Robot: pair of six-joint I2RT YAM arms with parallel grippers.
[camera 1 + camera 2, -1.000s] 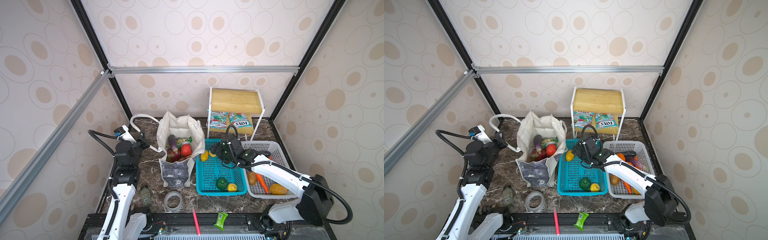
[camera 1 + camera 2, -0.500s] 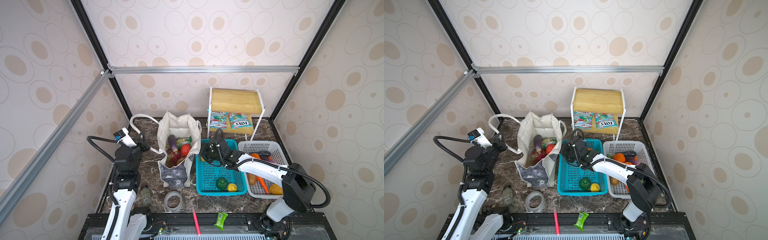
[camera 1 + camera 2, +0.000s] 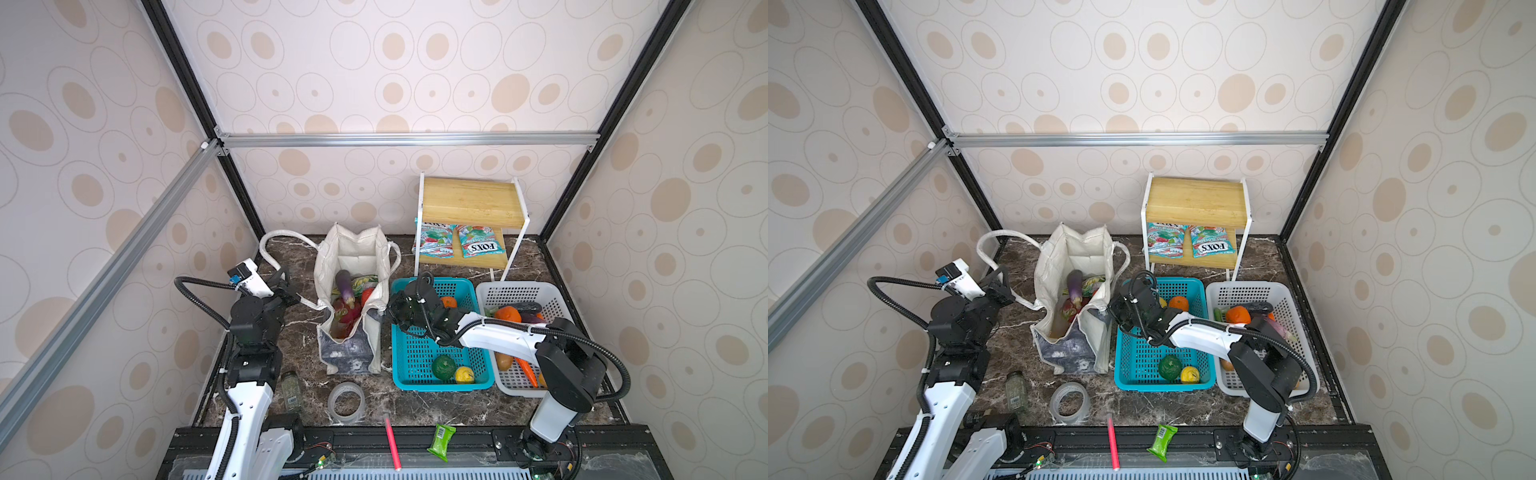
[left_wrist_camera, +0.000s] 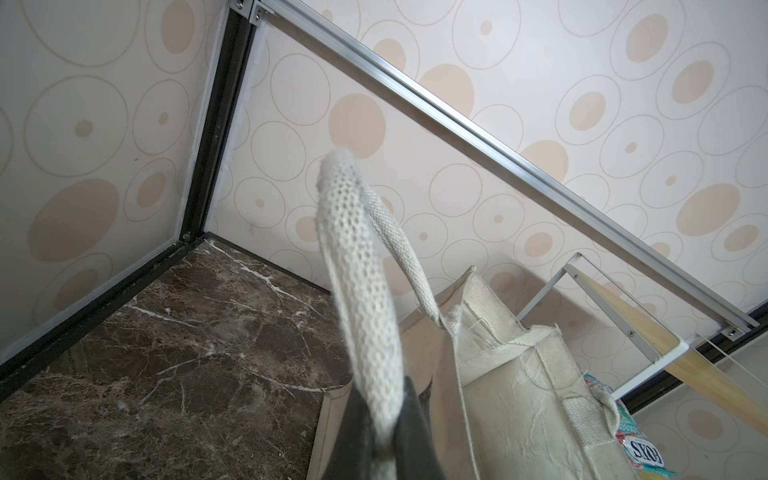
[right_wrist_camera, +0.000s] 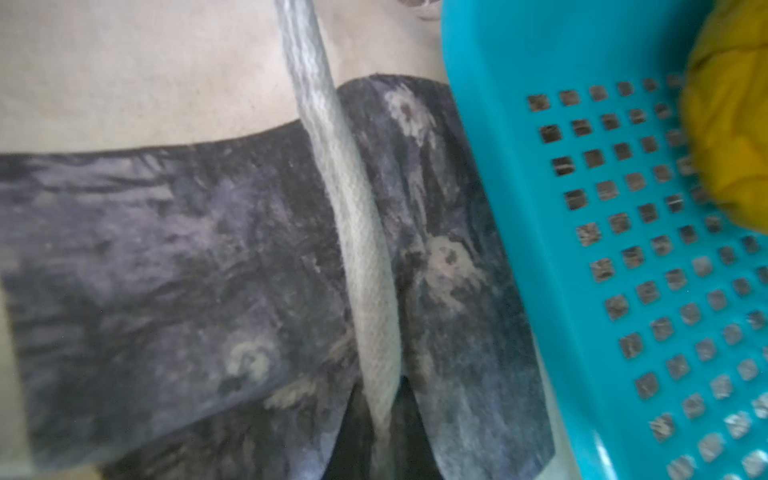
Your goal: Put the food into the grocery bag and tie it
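Observation:
My left gripper will carry its handle over the bag and regrip it (image 3: pixel 382 289) close to my right gripper, because the bag's handles stretch apart on opposite sides.
The grocery bag (image 3: pixel 348 257) (image 3: pixel 1075 253) stands open at mid-table, with a purple eggplant (image 3: pixel 345 282) and red food (image 3: pixel 365 297) inside. Left of the bag, my left gripper (image 3: pixel 291 291) (image 4: pixel 384 399) is shut on its left loop handle (image 3: pixel 272 245) (image 4: pixel 357 266). Between the bag and the teal basket (image 3: pixel 478 384), my right gripper (image 3: pixel 392 309) (image 5: pixel 384 399) is shut on the right handle (image 5: pixel 353 232), against the grey-blue panel (image 5: pixel 208 249). An orange (image 3: pixel 449 301), a green ball (image 3: pixel 444 366) and a yellow fruit (image 3: pixel 464 375) lie in that basket.
A white basket (image 3: pixel 552 291) at the right holds an orange vegetable (image 3: pixel 508 313) and a carrot (image 3: pixel 525 370). The wooden rack (image 3: pixel 469 201) with FOX'S packets (image 3: pixel 480 246) stands behind. In front lie a tape roll (image 3: pixel 346 402), a jar (image 3: pixel 292 388), a red pen (image 3: pixel 390 440) and a green wrapper (image 3: pixel 441 440).
My right gripper swung left from over the teal basket to the bag's right side and shut on the right handle. The left arm shifted slightly, still holding its handle.

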